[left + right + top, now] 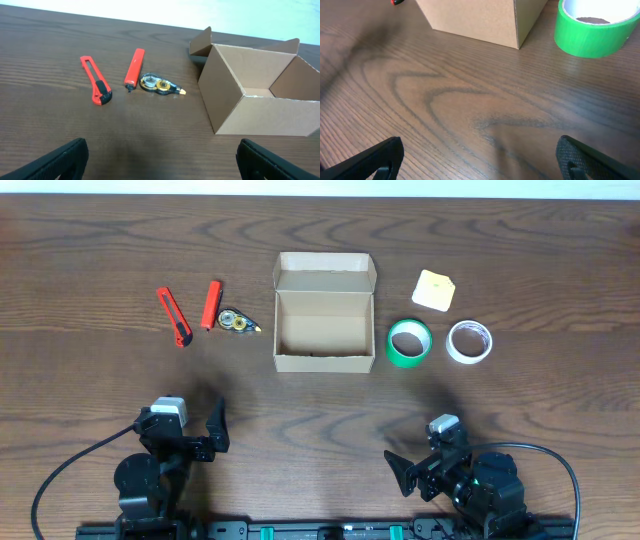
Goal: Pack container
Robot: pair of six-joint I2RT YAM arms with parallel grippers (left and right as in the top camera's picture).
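Next, my right gripper grips the side of the green tape roll (427, 342) that faces the white tape roll.
The container, an open tan cardboard box (323, 313) with its flap lid standing at the back, sits at the table's middle; it is empty inside. It shows in the left wrist view (260, 95) and the right wrist view (475, 17). A green tape roll (409, 342) lies right of the box, also in the right wrist view (595, 27). A white tape roll (469, 341) lies further right. My left gripper (205, 435) is open and empty at the front left (160, 162). My right gripper (415, 465) is open and empty at the front right (480, 160).
Left of the box lie a red utility knife (174, 316), a second red cutter (211, 304) and a correction tape dispenser (238, 322); all three show in the left wrist view (95, 80). A yellow sticky-note pad (433, 290) lies behind the green roll.
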